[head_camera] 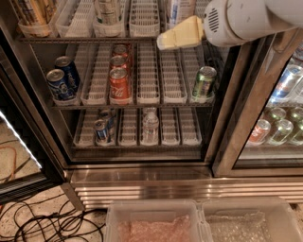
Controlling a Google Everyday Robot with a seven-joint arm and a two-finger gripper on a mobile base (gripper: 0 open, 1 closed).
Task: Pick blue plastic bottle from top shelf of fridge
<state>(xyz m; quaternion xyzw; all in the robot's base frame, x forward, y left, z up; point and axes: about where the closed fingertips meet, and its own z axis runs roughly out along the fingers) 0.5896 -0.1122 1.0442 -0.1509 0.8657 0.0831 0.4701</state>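
The blue plastic bottle's label (178, 5) is just above the bottle's base. My gripper moves up to it next and closes there.
The fridge (142, 186) stands open in front of me. Its top shelf (144, 22) runs along the top edge of the view, lined with white slotted trays. Only the lower part of the blue plastic bottle (179, 7) shows there, right of centre, with a white-and-blue label. My gripper (181, 34), cream-coloured on a white arm (246, 19), reaches in from the upper right. It points left, just below and in front of the bottle's base, at the shelf's front edge. A green-and-white labelled bottle (108, 8) stands two lanes to the left.
The middle rack holds blue cans (61, 81), red cans (119, 81) and a green can (204, 82). The lower rack holds small blue cans (102, 128) and a small water bottle (150, 126). A closed glass door (279, 118) is on the right. Clear bins (156, 222) and cables (42, 222) lie below.
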